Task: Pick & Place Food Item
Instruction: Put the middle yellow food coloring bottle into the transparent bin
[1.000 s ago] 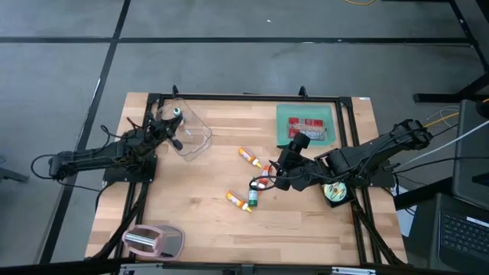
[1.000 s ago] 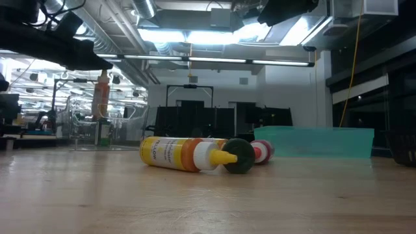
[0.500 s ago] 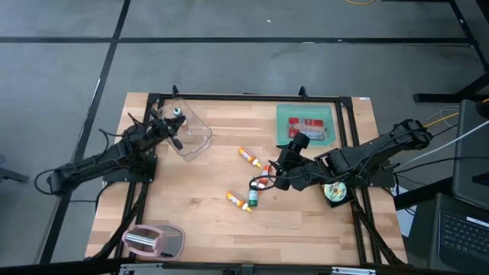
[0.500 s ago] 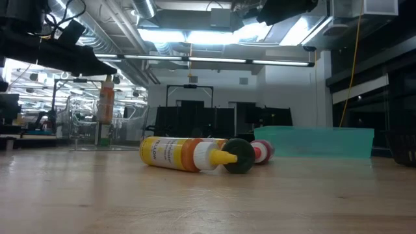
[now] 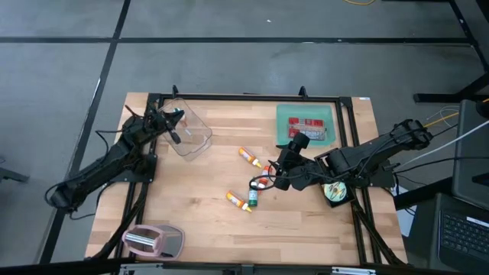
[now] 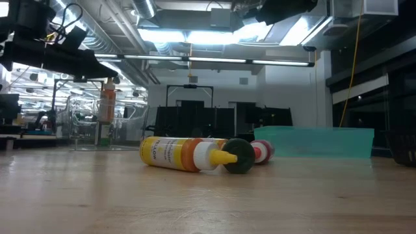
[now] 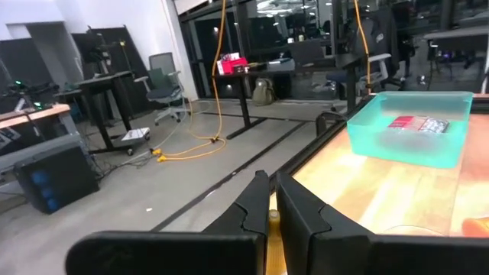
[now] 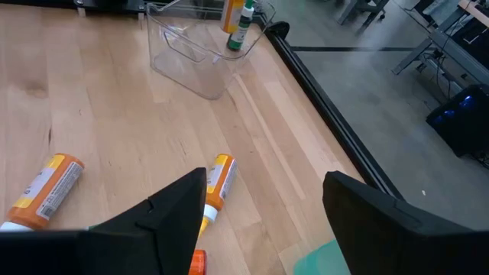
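Observation:
The robot's left gripper needs to release the orange bottle inside the clear plastic container [image 5: 188, 121], just past the middle of the container's bottom.
My left gripper [image 5: 174, 118] is shut on an orange bottle [image 6: 107, 104] at the far left of the table, over a clear plastic container [image 5: 191, 136]. The right wrist view shows that bottle [image 8: 231, 15] at the container's [image 8: 191, 53] far wall. My right gripper [image 5: 267, 180] stands open above the table's middle, over several small bottles lying on their sides on the wood: an orange one [image 5: 248, 156], a yellow one [image 5: 238, 200], a green-capped one [image 5: 253, 200]. Its fingers touch nothing. My left gripper pinches the orange bottle near its top end [image 6: 108, 80] between its two fingers, which reach in about level. A sliver of the bottle [image 7: 273, 221] shows between the shut fingers. The bottle hangs upright below them, lifted clear of the table.
A green tray [image 5: 306, 122] with a red packet stands at the far right. A toaster-like thing [image 5: 153, 239] sits at the near left corner and a roll [image 5: 335, 191] at the right edge. Bare wood lies along the near side.
My left arm has swung round so that it now reaches in from the near left. Its gripper has turned with it and stayed shut on the orange bottle over the clear container. The bottle has shifted a little sideways and sunk slightly.

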Controlling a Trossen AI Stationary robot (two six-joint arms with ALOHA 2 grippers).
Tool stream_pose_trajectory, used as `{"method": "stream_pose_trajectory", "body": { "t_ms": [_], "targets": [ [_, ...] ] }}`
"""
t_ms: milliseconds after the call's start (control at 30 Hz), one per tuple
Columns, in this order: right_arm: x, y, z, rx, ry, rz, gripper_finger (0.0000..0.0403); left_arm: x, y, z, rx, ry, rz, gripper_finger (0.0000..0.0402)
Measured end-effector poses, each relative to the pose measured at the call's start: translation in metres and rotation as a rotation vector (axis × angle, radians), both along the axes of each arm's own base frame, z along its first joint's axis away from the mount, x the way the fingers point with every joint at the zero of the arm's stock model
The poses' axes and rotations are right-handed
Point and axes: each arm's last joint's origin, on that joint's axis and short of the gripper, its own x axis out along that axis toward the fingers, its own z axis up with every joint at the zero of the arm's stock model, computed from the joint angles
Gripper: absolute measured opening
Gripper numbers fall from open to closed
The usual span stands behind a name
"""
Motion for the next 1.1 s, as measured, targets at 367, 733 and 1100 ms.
{"method": "stream_pose_trajectory", "body": {
  "t_ms": [367,733,1100],
  "targets": [
    [0.000,0.000,0.000,0.001,-0.003,0.000,0.0258,0.007,0.018,0.000,0.002,-0.012,-0.042,0.0006],
    [0.000,0.000,0.000,0.003,0.001,0.005,0.0258,0.011,0.031,-0.011,-0.051,0.043,-0.010,0.0006],
    [0.000,0.001,0.000,0.022,0.005,0.019,0.0258,0.013,0.033,-0.016,-0.078,0.064,-0.032,0.0006]
  ]
}}
